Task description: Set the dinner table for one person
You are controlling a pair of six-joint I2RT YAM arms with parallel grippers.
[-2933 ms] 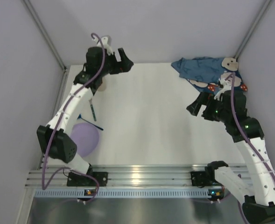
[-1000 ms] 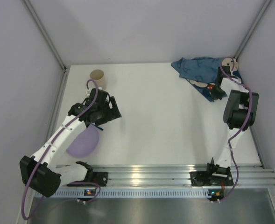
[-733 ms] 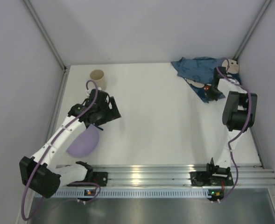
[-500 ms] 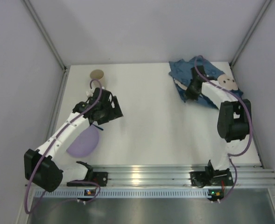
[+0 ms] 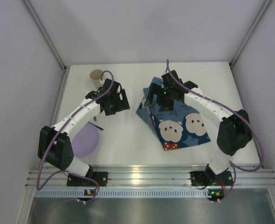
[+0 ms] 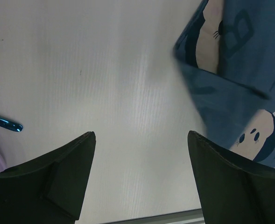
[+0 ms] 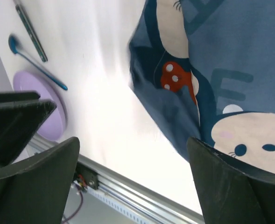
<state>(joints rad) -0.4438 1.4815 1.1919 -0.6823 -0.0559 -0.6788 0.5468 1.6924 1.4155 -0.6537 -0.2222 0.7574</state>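
Next, my left gripper closes on the blue placemat's edge (image 5: 137, 111) (image 6: 178, 53) that faces the purple plate, at the spot next to the half-covered mouse face.
The white dinner table (image 5: 128, 140) has a silver rail (image 5: 142, 179) along its near edge. A blue mouse-patterned placemat (image 5: 177, 123) lies right of the middle, its far part still folded. My right gripper (image 5: 150, 100) hovers open over the placemat; in the right wrist view it (image 7: 132, 140) holds nothing. My left gripper (image 5: 123, 101) is open and empty just left of the placemat (image 6: 235, 84), above bare table (image 6: 141, 134). A purple plate (image 5: 83, 140) lies at the near left and a beige cup (image 5: 96, 75) at the far left.
A blue spoon (image 7: 34, 60) and a dark utensil (image 7: 30, 30) lie beside the plate (image 7: 41, 109), partly under my left arm in the top view. The spoon's tip (image 6: 6, 123) shows in the left wrist view. Grey walls enclose the table on three sides.
My right gripper has dragged the placemat from the far right corner to the middle, where it is not yet fully spread out. My left gripper has moved down and towards the near side of the table.
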